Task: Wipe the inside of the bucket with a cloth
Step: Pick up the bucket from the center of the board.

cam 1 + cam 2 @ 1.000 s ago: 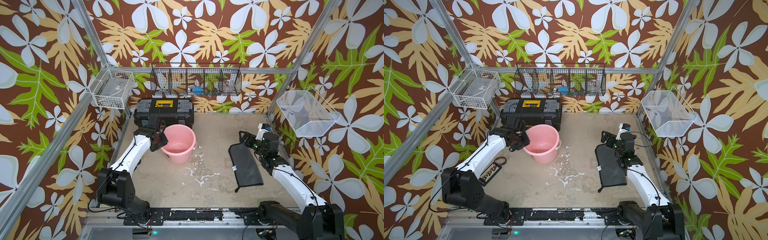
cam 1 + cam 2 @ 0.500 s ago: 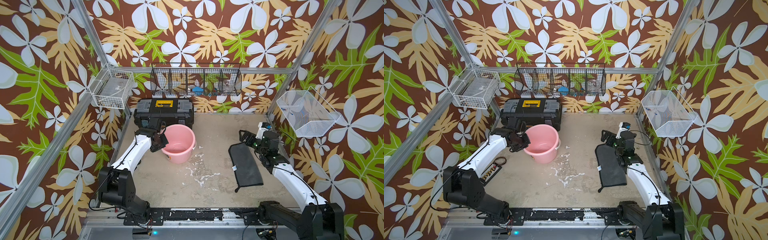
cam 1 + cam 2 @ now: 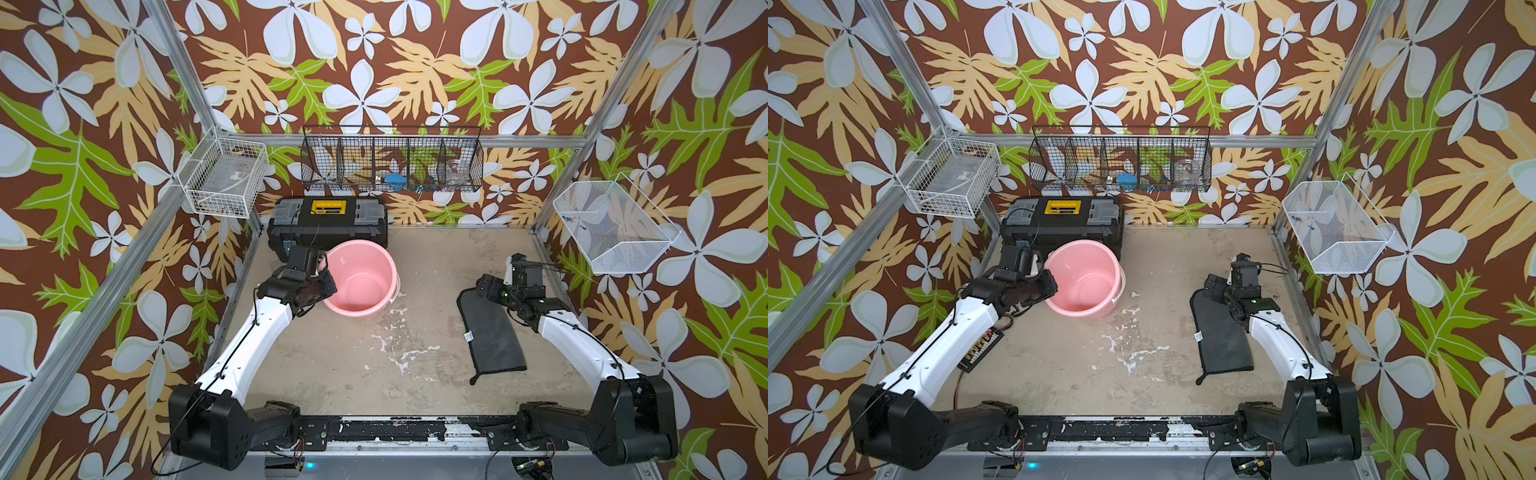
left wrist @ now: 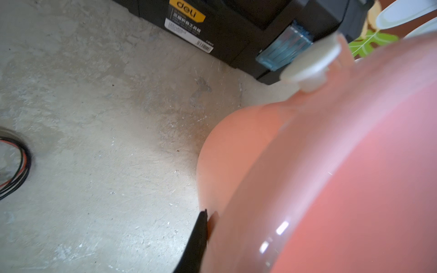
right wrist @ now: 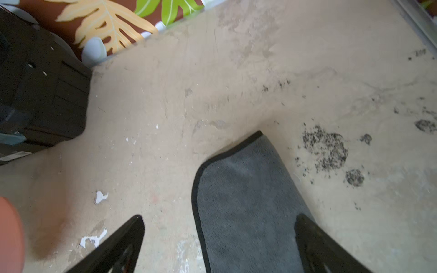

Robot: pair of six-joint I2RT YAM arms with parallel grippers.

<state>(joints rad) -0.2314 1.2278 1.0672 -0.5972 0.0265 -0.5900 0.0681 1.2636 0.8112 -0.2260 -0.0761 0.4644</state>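
My right gripper is going to close on the middle part (image 3: 491, 328) of the dark grey cloth, about level with the cloth's white tag.
The pink bucket (image 3: 361, 286) (image 3: 1086, 286) is raised by its left rim in front of the toolbox, with nothing inside it. My left gripper (image 3: 327, 279) (image 3: 1051, 284) is shut on the bucket's left rim. In the left wrist view one black finger (image 4: 201, 227) lies against the pink outer wall (image 4: 331, 165); the other finger is hidden. The dark grey cloth (image 3: 492, 332) (image 3: 1221, 332) lies flat at the right. My right gripper (image 3: 485, 286) (image 5: 220, 217) hovers open over the cloth's (image 5: 248, 201) far end, holding nothing.
A black toolbox (image 3: 328, 224) with a yellow label stands right behind the bucket. Wire baskets hang on the back wall (image 3: 392, 160) and the side walls (image 3: 226, 178) (image 3: 611, 226). A small board with cables (image 3: 980, 349) lies under the left arm. White paint flecks (image 3: 395, 345) mark the floor.
My left gripper's jaws have closed on the bucket's rim. The right gripper has stayed open over the cloth and has moved lower.
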